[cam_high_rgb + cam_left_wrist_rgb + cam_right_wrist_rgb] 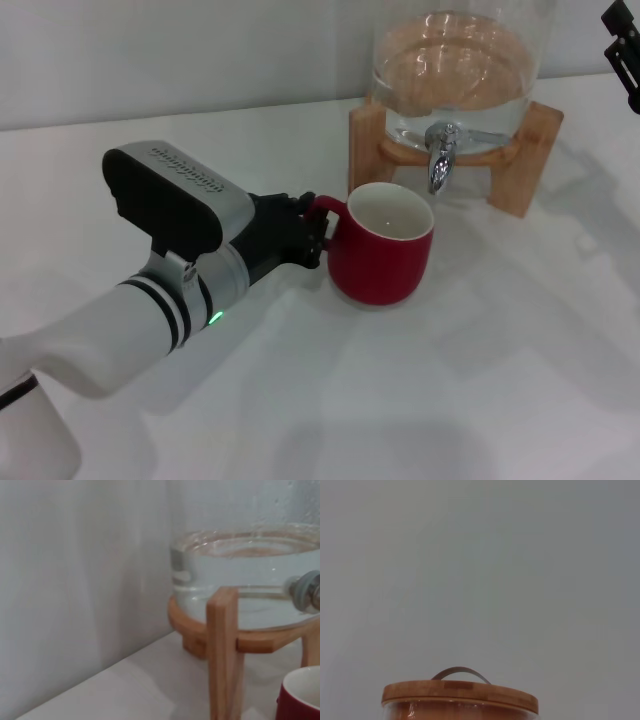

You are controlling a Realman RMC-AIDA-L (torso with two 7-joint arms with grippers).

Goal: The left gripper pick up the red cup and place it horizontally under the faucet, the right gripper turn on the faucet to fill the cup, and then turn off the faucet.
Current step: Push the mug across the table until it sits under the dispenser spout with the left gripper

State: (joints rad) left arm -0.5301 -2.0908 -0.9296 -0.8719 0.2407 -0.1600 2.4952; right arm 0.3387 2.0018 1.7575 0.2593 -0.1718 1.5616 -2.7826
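The robot's left gripper should release the red cup on the white table (406, 286) just in front of the chrome faucet.
The red cup (380, 245) is held just above the white table, just in front of and below the chrome faucet (440, 160). Its white inside looks empty. My left gripper (313, 232) is shut on the cup's red loop handle, on the side away from the faucet. In the left wrist view, the cup's rim (300, 695) shows at the corner and part of the faucet (306, 591) shows at the edge. My right gripper (625, 50) is raised at the far right, beside the dispenser, only partly in view.
The glass water dispenser (455, 60) sits on a light wooden stand (370, 140) behind the cup. Its wooden lid (460, 695) shows in the right wrist view. The white table (480, 380) stretches in front, with a wall behind.
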